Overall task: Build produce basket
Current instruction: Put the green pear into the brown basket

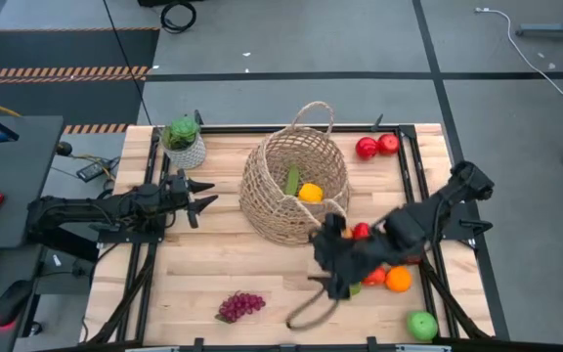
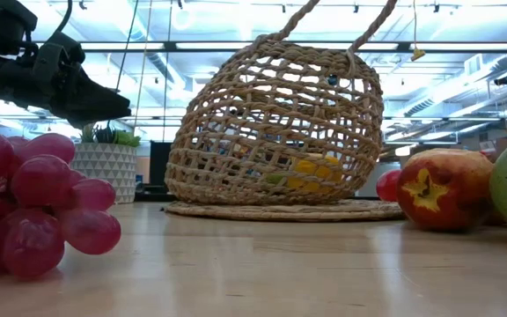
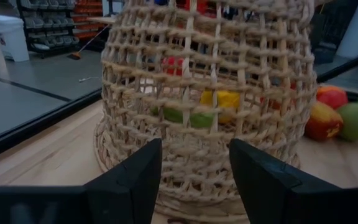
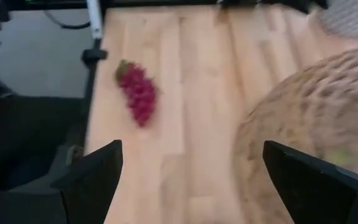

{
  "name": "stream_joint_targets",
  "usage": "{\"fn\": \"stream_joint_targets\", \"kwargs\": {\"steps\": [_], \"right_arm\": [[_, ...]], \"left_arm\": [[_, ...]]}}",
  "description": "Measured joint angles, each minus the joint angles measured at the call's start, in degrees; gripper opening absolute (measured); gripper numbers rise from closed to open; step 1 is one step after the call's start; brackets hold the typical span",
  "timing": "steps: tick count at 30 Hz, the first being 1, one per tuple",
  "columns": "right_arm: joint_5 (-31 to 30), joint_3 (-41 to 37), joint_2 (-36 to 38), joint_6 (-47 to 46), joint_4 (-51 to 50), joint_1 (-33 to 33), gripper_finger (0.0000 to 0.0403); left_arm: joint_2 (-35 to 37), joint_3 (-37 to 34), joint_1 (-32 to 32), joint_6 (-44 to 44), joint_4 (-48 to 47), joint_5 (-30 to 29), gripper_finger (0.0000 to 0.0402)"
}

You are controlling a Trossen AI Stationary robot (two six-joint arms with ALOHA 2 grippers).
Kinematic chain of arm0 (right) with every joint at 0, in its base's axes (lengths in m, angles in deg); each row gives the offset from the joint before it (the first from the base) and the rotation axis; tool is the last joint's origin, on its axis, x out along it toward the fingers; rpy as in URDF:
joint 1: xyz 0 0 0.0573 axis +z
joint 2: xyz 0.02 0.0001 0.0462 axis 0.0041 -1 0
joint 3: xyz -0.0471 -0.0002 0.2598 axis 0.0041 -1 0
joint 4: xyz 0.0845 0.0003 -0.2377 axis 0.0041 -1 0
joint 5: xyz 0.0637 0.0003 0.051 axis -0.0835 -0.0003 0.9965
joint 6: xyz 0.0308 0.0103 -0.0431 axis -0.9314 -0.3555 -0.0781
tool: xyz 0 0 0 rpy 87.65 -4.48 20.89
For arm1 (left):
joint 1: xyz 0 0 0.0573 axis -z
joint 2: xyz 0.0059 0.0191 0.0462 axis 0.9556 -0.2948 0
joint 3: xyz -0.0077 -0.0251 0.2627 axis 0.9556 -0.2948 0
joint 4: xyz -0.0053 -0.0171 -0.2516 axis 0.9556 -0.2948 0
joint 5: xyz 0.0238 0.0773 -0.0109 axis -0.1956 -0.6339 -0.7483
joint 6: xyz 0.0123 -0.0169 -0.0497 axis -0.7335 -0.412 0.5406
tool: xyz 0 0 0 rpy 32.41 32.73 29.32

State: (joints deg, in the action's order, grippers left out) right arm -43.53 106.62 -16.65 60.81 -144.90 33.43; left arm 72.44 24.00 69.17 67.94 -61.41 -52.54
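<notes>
I should next close my right gripper around the sides of the partly hidden green fruit (image 1: 355, 289) beside the red fruit, closer to the grapes than the orange.
The tan wicker basket (image 1: 294, 186) stands on its flat base (image 2: 280, 210) at the middle of the table, with a yellow pepper (image 1: 310, 193) and a green cucumber (image 1: 292, 180) inside. My left gripper (image 3: 194, 152) waits open just left of the basket, pointing level at its wall. My right gripper (image 1: 325, 269) hangs open above the table by the basket's near right side, with nothing between its fingers (image 4: 191, 152). A purple grape bunch (image 1: 240, 306) lies near the front edge. An orange (image 1: 398, 279), red fruit (image 1: 361, 231) and a green apple (image 1: 421, 325) lie at the near right.
Two red apples (image 1: 376, 147) lie at the far right corner. A green plant in a white pot (image 1: 184, 142) stands at the far left. Bare wood lies between the grapes (image 4: 137, 93) and the basket (image 4: 316, 124). Black rails edge the table.
</notes>
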Motion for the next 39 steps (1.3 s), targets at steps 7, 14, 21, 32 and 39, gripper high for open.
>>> {"fn": "stream_joint_targets", "kwargs": {"steps": [7, 14, 21, 32, 39], "right_arm": [[-3.05, -1.46, -2.11, -10.12, 0.67, 5.87, 0.0391], [0.72, -1.46, -7.82, -22.73, -7.93, 8.69, 0.0379], [3.1, -1.48, -14.62, -29.89, -17.45, 9.0, 0.0359], [6.06, -5.65, -15.52, -43.93, -25.22, 9.96, 0.0381], [0.89, -14.3, -13.29, -51.07, -18.31, 13.43, 0.0399]], "left_arm": [[-1.22, 0.0, 0.0, 0.0, 0.25, 0.15, 0.0195], [-1.24, 0.0, 0.0, 0.0, 0.0, 0.25, 0.0193], [-1.26, 0.0, 0.0, 0.0, -0.02, 0.27, 0.0197], [-1.26, 0.0, 0.0, 0.0, -0.06, 0.27, 0.0197], [-1.26, 0.01, 0.0, -0.01, -0.07, 0.27, 0.0194]]}}
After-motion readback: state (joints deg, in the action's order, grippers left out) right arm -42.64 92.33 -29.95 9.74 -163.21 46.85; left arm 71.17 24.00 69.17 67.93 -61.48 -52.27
